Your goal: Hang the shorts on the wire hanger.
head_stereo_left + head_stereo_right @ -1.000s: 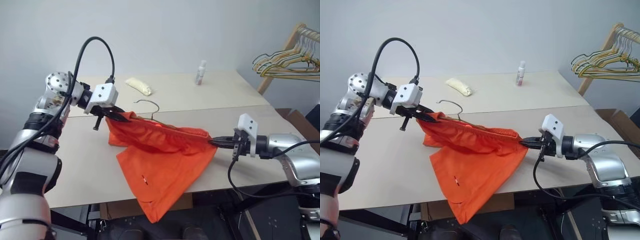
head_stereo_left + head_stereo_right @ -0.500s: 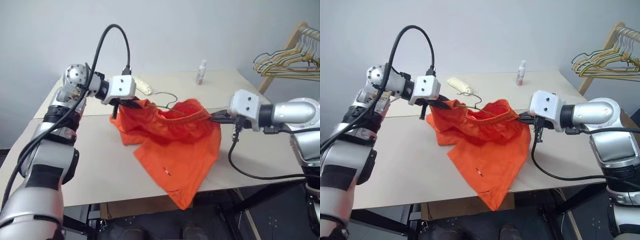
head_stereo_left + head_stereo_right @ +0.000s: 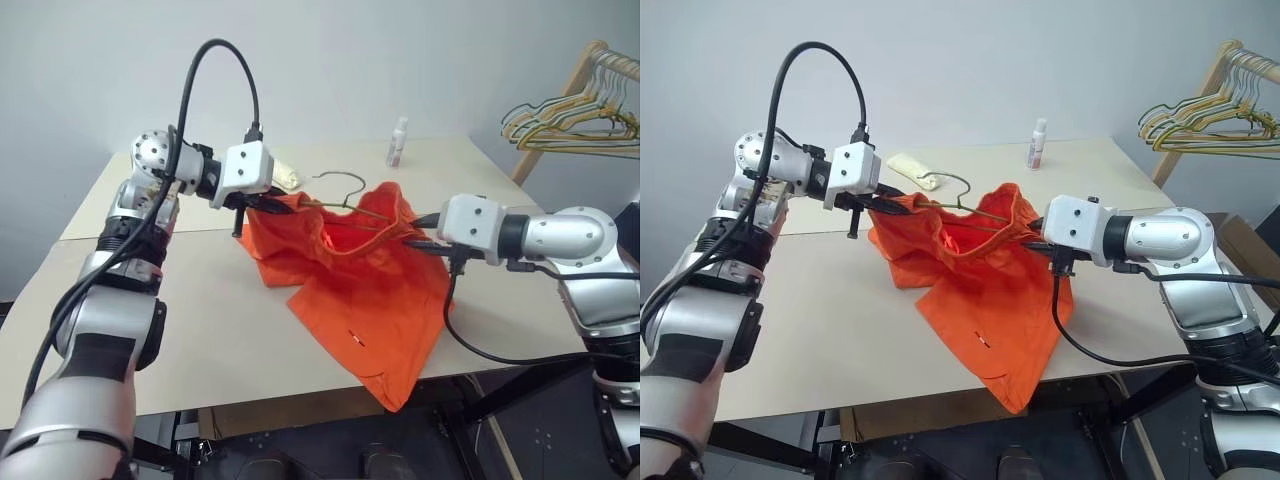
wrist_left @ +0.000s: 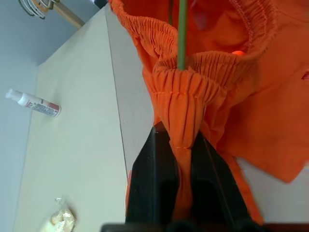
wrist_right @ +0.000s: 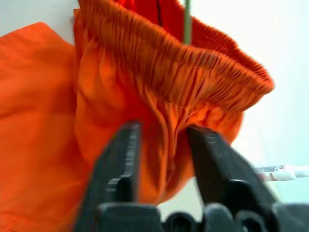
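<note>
The robot's right gripper has its open fingers around loose cloth below the waistband, so it should pinch the waistband snug at the hanger's end (image 5: pixel 187 59) before the left gripper opens.
The bright orange shorts (image 3: pixel 365 290) hang bunched over the table's front half, one leg drooping past the front edge. The thin wire hanger (image 3: pixel 341 179) pokes its hook up behind the waistband; its wire (image 4: pixel 182 34) runs into the gathered elastic. My left gripper (image 4: pixel 179 140) is shut on a fold of the waistband at the shorts' left end, lifted off the table. At the right end my right gripper (image 5: pixel 161 130) has its fingers (image 5: pixel 126 145) spread apart, with waistband fabric lying loose between them.
The beige table (image 3: pixel 190 330) carries a small white bottle (image 3: pixel 399 143) at the back and a pale yellow packet (image 3: pixel 910 167) behind my left gripper. A bundle of hangers (image 3: pixel 565 118) on a wooden rack stands off the table's far right corner.
Both arms lifted and drew together, so the stretched waistband went slack and bunched around the hanger. My right gripper's fingers, shut on the shorts before, have parted.
</note>
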